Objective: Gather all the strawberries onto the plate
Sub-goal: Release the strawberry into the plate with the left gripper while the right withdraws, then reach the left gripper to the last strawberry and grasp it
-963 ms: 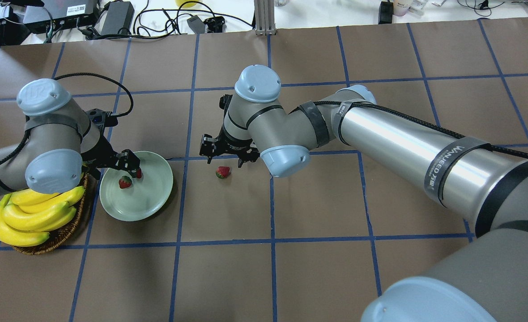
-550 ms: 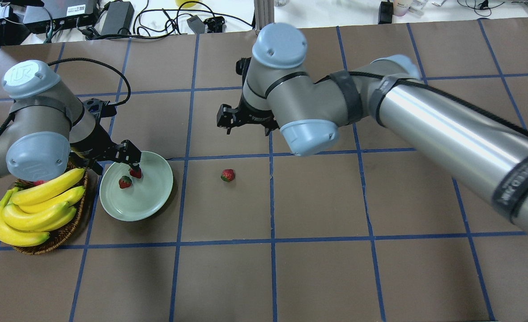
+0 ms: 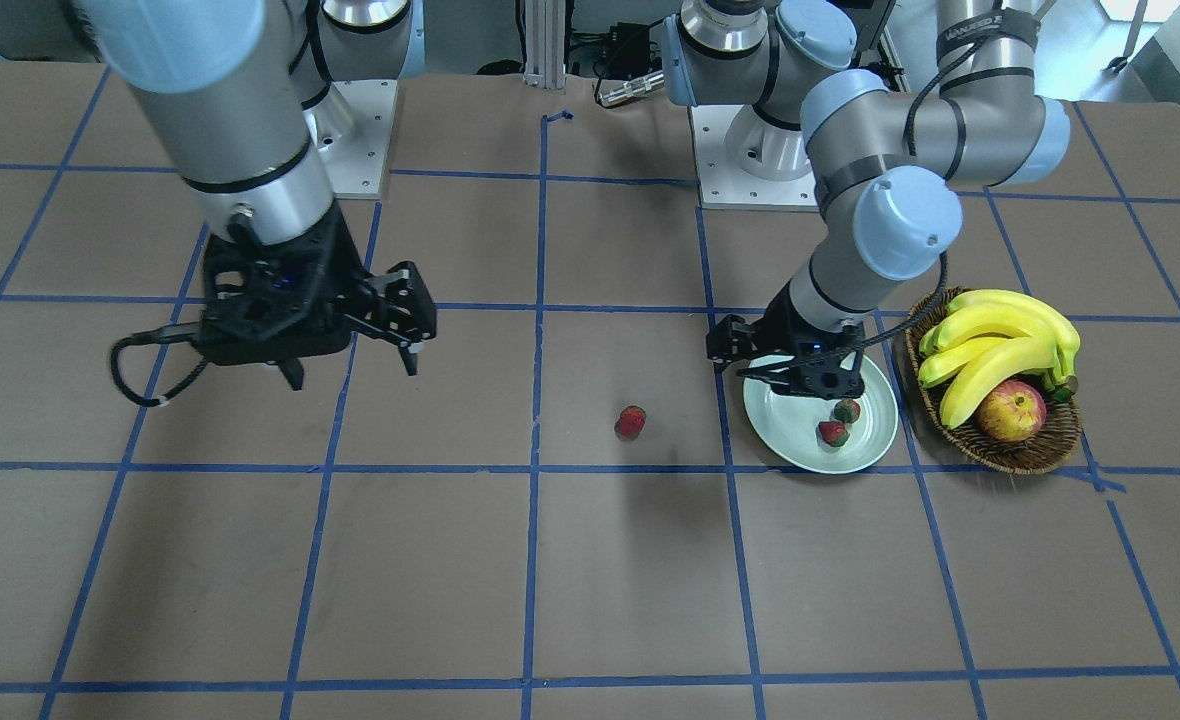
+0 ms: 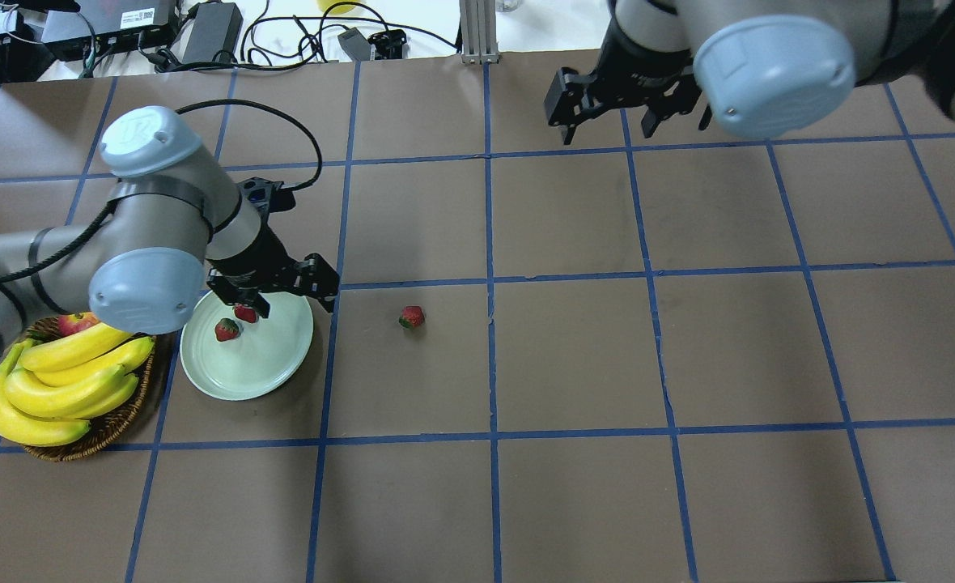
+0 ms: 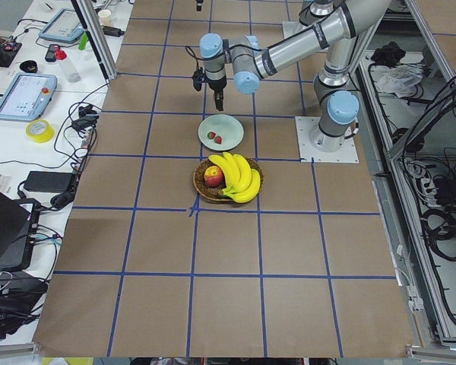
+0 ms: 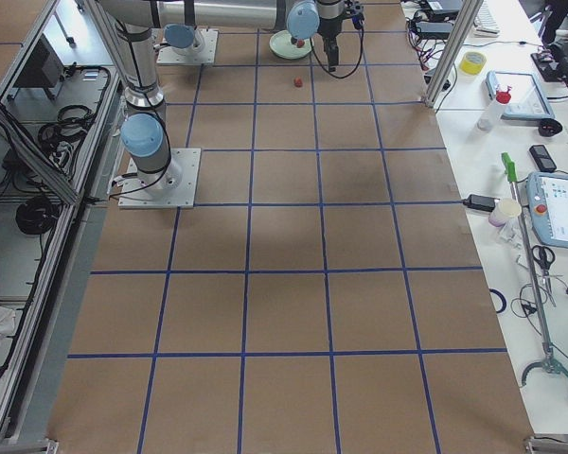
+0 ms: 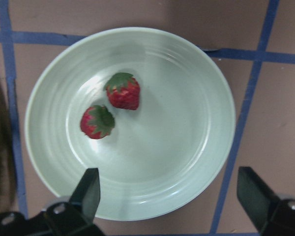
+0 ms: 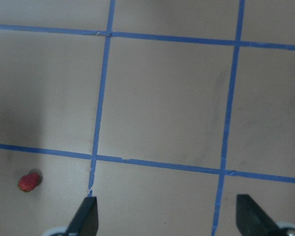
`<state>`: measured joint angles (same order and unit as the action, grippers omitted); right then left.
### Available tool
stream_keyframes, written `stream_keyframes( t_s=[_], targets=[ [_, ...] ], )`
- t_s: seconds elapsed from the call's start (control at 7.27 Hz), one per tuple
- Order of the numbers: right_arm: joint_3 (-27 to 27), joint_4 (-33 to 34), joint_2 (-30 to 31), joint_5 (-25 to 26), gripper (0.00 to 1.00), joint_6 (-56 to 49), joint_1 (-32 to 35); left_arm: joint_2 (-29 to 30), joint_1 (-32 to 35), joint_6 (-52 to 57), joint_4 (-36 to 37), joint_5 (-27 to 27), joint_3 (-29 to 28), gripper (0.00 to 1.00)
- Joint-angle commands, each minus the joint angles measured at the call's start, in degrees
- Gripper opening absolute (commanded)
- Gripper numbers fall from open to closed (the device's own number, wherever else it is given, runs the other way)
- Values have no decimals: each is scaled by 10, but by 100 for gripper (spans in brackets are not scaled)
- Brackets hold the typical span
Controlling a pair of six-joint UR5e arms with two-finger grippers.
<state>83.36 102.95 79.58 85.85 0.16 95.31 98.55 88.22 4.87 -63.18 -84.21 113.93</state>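
My left gripper needs to grasp the red sides of the loose strawberry (image 3: 630,420) on the table, still outside the pale blue-green plate.
The pale blue-green plate (image 4: 267,368) holds two strawberries (image 4: 227,329) (image 4: 244,313), also clear in the left wrist view (image 7: 123,91) (image 7: 97,121). A third strawberry (image 4: 411,317) lies on the table to the plate's right, and shows in the front view (image 3: 631,421) and right wrist view (image 8: 29,181). My left gripper (image 4: 294,302) is open and empty, hovering over the plate's far rim (image 7: 137,211). My right gripper (image 4: 607,129) is open and empty, raised high, far back and right of the loose strawberry.
A brown wicker basket (image 4: 109,425) with bananas (image 4: 65,380) and a red-yellow apple (image 3: 1010,410) stands against the plate's left side. Cables and power bricks (image 4: 210,32) lie beyond the table's far edge.
My left gripper shifted right. My right arm rose and swung far back and right, away from the loose strawberry.
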Motion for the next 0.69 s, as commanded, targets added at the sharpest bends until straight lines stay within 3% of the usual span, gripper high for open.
stream_keyframes(
  t_s=[0.0,0.41,0.55],
  targets=[
    [-59,-80,4,6,100,-28,-57,28,63,53,44,5,-19,100],
    [-50,-95,18,6,100,-17,-57,93,71,124,100,16,-20,100],
    [-16,-97,37,0,100,-15,-56,109,90,118,107,19,-20,100]
  ],
)
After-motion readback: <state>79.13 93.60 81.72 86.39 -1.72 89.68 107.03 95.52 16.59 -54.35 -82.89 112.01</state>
